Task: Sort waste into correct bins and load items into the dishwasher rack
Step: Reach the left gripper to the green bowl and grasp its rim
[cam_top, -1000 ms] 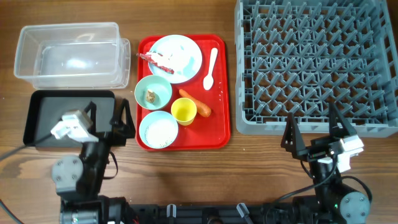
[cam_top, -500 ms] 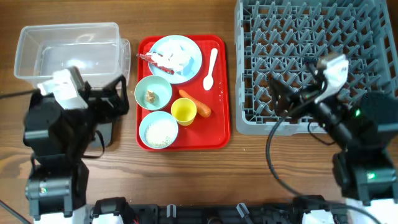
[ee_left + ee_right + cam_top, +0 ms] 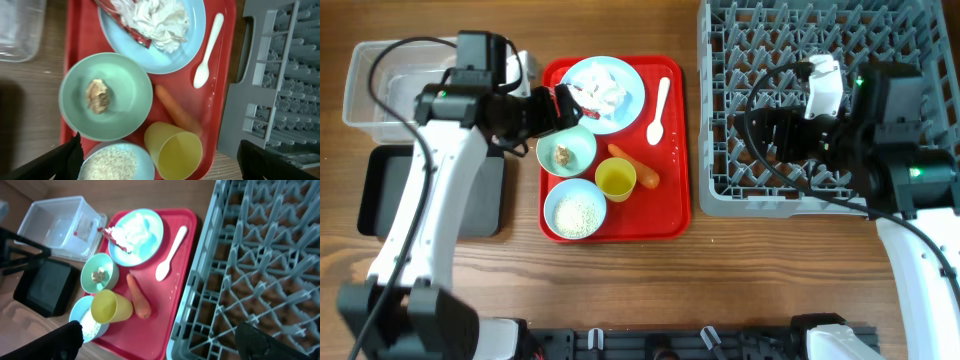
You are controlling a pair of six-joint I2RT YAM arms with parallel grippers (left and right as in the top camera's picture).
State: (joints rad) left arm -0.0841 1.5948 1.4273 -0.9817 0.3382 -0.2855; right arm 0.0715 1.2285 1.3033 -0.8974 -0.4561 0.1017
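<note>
My left gripper is to go next to the blue-green bowl with the brown scrap and close on the bowl's rim (image 3: 595,152) (image 3: 151,98) beside the end of the carrot.
My left gripper (image 3: 563,110) is open and empty above the left edge of the red tray, beside the pale blue plate (image 3: 620,100) with the crumpled tissue (image 3: 155,20) and red wrapper (image 3: 125,27). Below it are a blue-green bowl (image 3: 125,100) with a brown scrap (image 3: 97,96), a bowl of rice (image 3: 110,165), the yellow cup (image 3: 173,150), the carrot (image 3: 177,112) and the white spoon (image 3: 209,50). My right gripper (image 3: 755,138) is open and empty over the left part of the grey rack (image 3: 820,60).
The clear tub (image 3: 400,85) stands at the back left, with the black tray (image 3: 390,190) in front of it, partly under my left arm. The red serving tray (image 3: 670,215) lies between them and the rack. Bare wood runs along the front.
Both arms have risen and reached in from the front edge. The left gripper now hovers at the tray's left side and the right over the rack. The dishes have not moved.
</note>
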